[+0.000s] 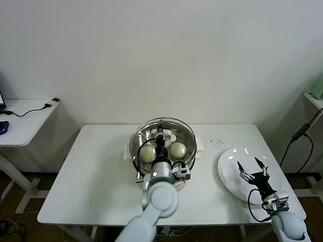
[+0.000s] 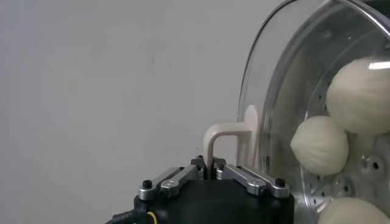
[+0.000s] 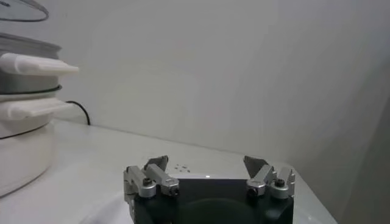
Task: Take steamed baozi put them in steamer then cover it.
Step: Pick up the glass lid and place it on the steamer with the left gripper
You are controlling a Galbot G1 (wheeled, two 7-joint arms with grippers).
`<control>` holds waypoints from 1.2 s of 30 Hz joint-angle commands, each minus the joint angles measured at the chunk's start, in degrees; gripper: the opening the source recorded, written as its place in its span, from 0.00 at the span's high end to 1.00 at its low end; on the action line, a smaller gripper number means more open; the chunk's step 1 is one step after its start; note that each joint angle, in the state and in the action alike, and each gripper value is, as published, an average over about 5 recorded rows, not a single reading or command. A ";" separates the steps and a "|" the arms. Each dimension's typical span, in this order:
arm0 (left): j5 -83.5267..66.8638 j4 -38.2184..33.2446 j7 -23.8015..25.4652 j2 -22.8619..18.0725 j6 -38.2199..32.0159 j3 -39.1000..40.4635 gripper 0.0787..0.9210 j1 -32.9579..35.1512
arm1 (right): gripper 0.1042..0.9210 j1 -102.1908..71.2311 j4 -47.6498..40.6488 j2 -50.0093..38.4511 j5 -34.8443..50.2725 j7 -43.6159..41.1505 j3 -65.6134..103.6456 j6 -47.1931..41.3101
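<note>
I need to let go of the cover, now held directly over the pot, with my left gripper when it is flat on the rim of the shiny steamer [image 1: 164,146] [image 2: 280,140], closing over the baozi.
The steamer [image 1: 162,151] stands at the middle of the table, a shiny pot on a white base. Three steamed baozi [image 1: 147,153] [image 1: 177,149] show inside it through the glass. My left gripper [image 1: 160,143] is shut on the white handle [image 2: 214,139] of the cover [image 2: 286,85], directly over the pot. The left wrist view shows three baozi [image 2: 320,145] behind the glass. From the right wrist, the cover's edge [image 3: 21,9] hangs a little above the steamer's rim [image 3: 24,45]. My right gripper [image 1: 251,166] is open over the white plate [image 1: 229,174] and holds nothing.
The white table [image 1: 91,176] has bare room left of the steamer. A few dark specks [image 1: 214,142] lie between steamer and plate. A side desk [image 1: 25,116] stands at the far left. A black cable [image 1: 298,141] hangs at the right.
</note>
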 commanded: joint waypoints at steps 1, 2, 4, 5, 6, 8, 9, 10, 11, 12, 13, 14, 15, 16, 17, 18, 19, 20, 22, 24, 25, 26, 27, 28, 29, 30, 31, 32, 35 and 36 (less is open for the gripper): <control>0.43 3.29 -1.13 -2.57 2.81 0.71 0.92 -0.06 | 0.12 0.08 -0.61 0.05 0.02 -0.19 0.26 0.25; 0.41 3.55 -1.28 -2.56 2.79 0.62 0.92 0.00 | 0.12 0.13 -0.71 0.04 0.02 -0.19 0.26 0.29; 0.38 4.03 -1.65 -2.60 2.72 0.48 0.92 0.11 | 0.12 0.21 -0.84 0.06 0.02 -0.19 0.25 0.33; 0.36 4.28 -1.87 -2.62 2.67 0.44 0.92 0.12 | 0.12 0.24 -0.88 0.07 0.03 -0.19 0.24 0.35; 0.34 4.53 -2.01 -2.64 2.60 0.40 0.92 0.09 | 0.12 0.26 -0.90 0.09 0.02 -0.19 0.23 0.37; 0.29 4.96 -2.24 -2.68 2.50 0.38 0.92 -0.06 | 0.12 0.28 -0.94 0.12 0.02 -0.20 0.20 0.41; 0.28 5.16 -2.31 -2.69 2.44 0.39 0.92 -0.18 | 0.12 0.28 -0.97 0.14 0.02 -0.20 0.18 0.45; 0.27 5.35 -2.36 -2.70 2.38 0.40 0.92 -0.31 | 0.12 0.28 -1.01 0.15 0.02 -0.21 0.17 0.50; 0.27 5.54 -2.39 -2.70 2.33 0.41 0.92 -0.45 | 0.12 0.28 -1.04 0.16 0.02 -0.21 0.16 0.54; 0.28 5.73 -2.40 -2.71 2.27 0.41 0.92 -0.59 | 0.12 0.27 -1.07 0.16 0.02 -0.22 0.15 0.58; 0.29 5.91 -2.39 -2.70 2.21 0.41 0.92 -0.70 | 0.12 0.27 -1.10 0.17 0.03 -0.22 0.15 0.63; 0.31 6.08 -2.38 -2.69 2.13 0.41 0.92 -0.78 | 0.12 0.26 -1.12 0.17 0.04 -0.22 0.16 0.66; 0.35 6.22 -2.37 -2.66 2.05 0.42 0.92 -0.83 | 0.12 0.26 -1.15 0.17 0.05 -0.23 0.18 0.68; 0.39 6.34 -2.38 -2.62 1.94 0.42 0.92 -0.84 | 0.12 0.25 -1.18 0.16 0.07 -0.23 0.19 0.72; 0.44 6.44 -2.39 -2.58 1.82 0.41 0.92 -0.84 | 0.12 0.25 -1.20 0.15 0.09 -0.24 0.22 0.75; 0.50 6.53 -2.41 -2.58 1.70 0.36 0.92 -0.84 | 0.12 0.25 -1.23 0.13 0.10 -0.26 0.25 0.76; 0.61 6.63 -2.44 -2.62 1.59 0.27 0.92 -0.87 | 0.12 0.25 -1.26 0.11 0.11 -0.28 0.27 0.78; 0.70 6.71 -2.46 -2.67 1.48 0.18 0.92 -0.91 | 0.12 0.25 -1.29 0.09 0.13 -0.29 0.29 0.80; 0.86 6.84 -2.47 -2.79 1.34 0.05 0.92 -1.05 | 0.12 0.26 -1.36 0.08 0.13 -0.31 0.31 0.84; 0.98 6.94 -2.49 -2.79 1.24 0.11 0.92 -1.13 | 0.12 0.28 -1.41 0.11 0.14 -0.31 0.32 0.90; 1.07 7.01 -2.51 -2.81 1.17 0.13 0.92 -1.12 | 0.12 0.28 -1.43 0.13 0.14 -0.32 0.33 0.93; 1.20 7.09 -2.53 -2.81 1.05 0.15 0.92 -1.08 | 0.12 0.29 -1.45 0.14 0.14 -0.32 0.33 0.96; 1.34 7.20 -2.57 -2.81 0.94 0.16 0.92 -1.03 | 0.12 0.30 -1.48 0.14 0.15 -0.32 0.33 1.00; 1.49 7.31 -2.60 -2.79 0.78 0.18 0.92 -0.97 | 0.12 0.31 -1.50 0.14 0.16 -0.33 0.34 1.04; 1.58 7.39 -2.62 -2.73 0.64 0.24 0.92 -0.93 | 0.12 0.32 -1.51 0.14 0.16 -0.33 0.35 1.07; 1.67 7.47 -2.64 -2.62 0.53 0.34 0.92 -0.90 | 0.12 0.32 -1.53 0.14 0.18 -0.34 0.36 1.10; 1.77 7.55 -2.65 -2.50 0.42 0.43 0.92 -0.88 | 0.12 0.32 -1.55 0.15 0.20 -0.35 0.38 1.13; 1.86 7.60 -2.66 -2.39 0.33 0.52 0.92 -0.89 | 0.12 0.31 -1.57 0.16 0.21 -0.36 0.40 1.17; 2.11 7.80 -2.68 -2.21 0.11 0.51 0.92 -1.04 | 0.12 0.25 -1.68 0.19 0.22 -0.39 0.41 1.28; 2.15 7.84 -2.67 -2.18 0.05 0.46 0.92 -1.13 | 0.12 0.23 -1.73 0.20 0.22 -0.40 0.41 1.33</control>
